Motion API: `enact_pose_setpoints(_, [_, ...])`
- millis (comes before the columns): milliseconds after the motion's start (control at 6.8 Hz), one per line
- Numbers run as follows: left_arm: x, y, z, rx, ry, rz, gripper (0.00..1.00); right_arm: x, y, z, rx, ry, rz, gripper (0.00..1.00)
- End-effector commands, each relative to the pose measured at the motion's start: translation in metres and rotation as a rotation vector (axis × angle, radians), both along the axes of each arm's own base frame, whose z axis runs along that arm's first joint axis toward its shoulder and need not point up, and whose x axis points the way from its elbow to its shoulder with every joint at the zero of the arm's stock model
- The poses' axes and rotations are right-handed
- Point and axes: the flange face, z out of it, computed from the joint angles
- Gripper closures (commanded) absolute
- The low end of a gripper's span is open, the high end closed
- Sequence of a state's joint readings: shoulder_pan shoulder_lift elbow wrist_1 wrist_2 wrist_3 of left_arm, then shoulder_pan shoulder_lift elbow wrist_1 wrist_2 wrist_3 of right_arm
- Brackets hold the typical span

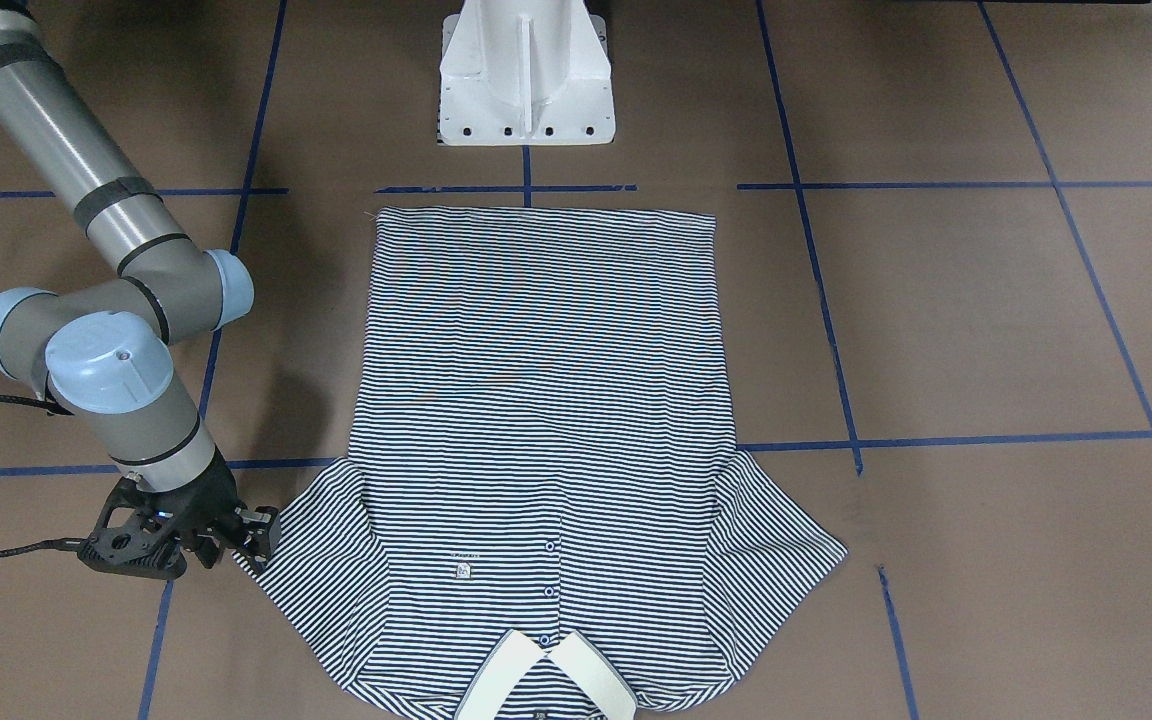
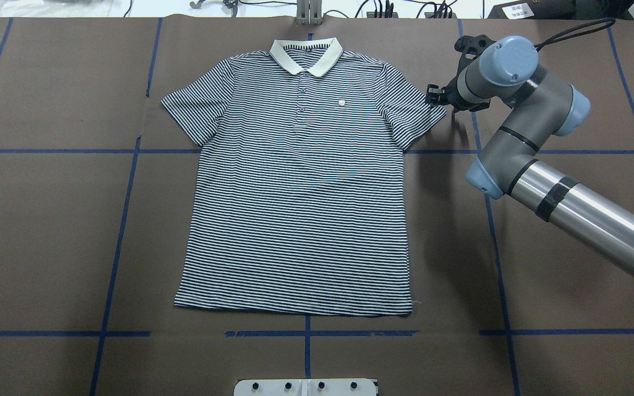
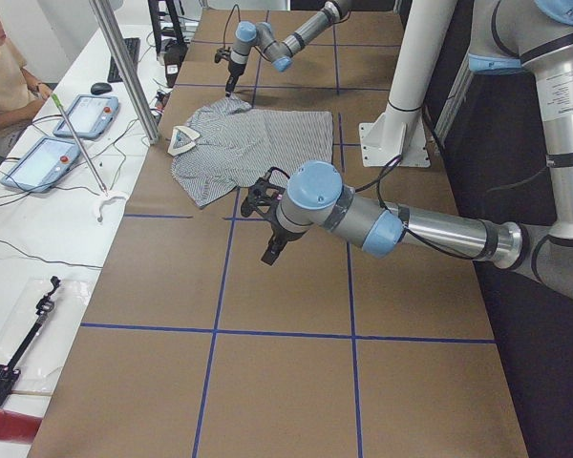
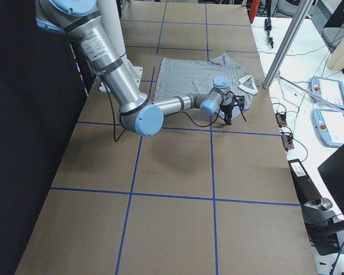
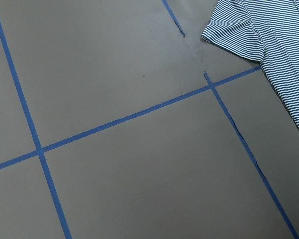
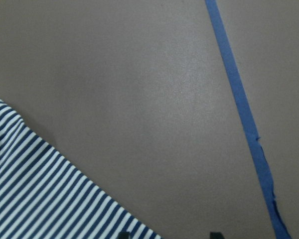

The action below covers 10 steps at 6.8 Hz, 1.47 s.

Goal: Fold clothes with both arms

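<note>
The robot's right gripper needs to release the tip of the sleeve on the shirt's front, just beside the small square tag (image 1: 427,570). The sleeve now lies flat on the table.
The striped polo shirt (image 2: 300,187) lies flat and face up on the brown table, its cream collar (image 2: 306,55) at the far edge from the robot; it also shows in the front view (image 1: 546,440). My right gripper (image 2: 433,98) is low at the tip of the shirt's sleeve (image 2: 421,113); it shows in the front view too (image 1: 258,535). In the right wrist view its fingertips (image 6: 123,234) stand apart, with the sleeve's hem (image 6: 50,199) at one of them. My left gripper (image 3: 271,250) shows in the left side view and partly at the front view's right edge, above bare table off the other sleeve (image 5: 236,35); it is fully open.
The white pedestal base (image 1: 526,80) stands at the robot's edge of the table beyond the shirt's hem. Blue tape lines (image 2: 119,231) grid the brown tabletop. A metal post (image 3: 124,67) and a bench with tablets (image 3: 38,162) and an operator run along the far side.
</note>
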<state>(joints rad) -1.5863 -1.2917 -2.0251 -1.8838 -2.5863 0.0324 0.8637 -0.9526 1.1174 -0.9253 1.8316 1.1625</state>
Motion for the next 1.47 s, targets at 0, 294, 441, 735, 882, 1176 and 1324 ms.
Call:
enact_pose_setpoints(0, [-0.001,0.0,-0.001,0.002,0.0,-0.001,0.0,-0.001,0.001,0.001,0.0,0.002,-0.003,1.0])
enact_pose_setpoints(294, [0.0,0.0,0.0,-0.002,0.0,-0.001,0.0,-0.004,-0.001,-0.017,0.017,-0.013,-0.004,1.0])
enact_pose_setpoints(441, [0.0,0.0,0.0,-0.002,0.0,-0.001,0.0,-0.005,0.0,-0.037,0.039,-0.035,-0.006,1.0])
enact_pose_setpoints(735, [0.0,0.0,-0.001,0.0,0.002,0.0,0.0,-0.031,-0.005,-0.112,0.038,-0.095,0.011,1.0])
enact_pose_setpoints(882, [0.0,0.0,-0.001,0.001,0.002,0.0,0.0,-0.063,-0.001,-0.145,-0.014,-0.081,0.033,1.0])
enact_pose_setpoints(1176, [0.0,0.0,-0.001,0.0,0.0,-0.001,0.0,-0.102,-0.019,-0.166,-0.02,-0.039,0.059,1.0])
enact_pose_setpoints(1324, [0.0,0.0,-0.001,0.001,0.0,-0.001,0.0,-0.116,-0.016,-0.161,-0.006,-0.008,0.079,1.0])
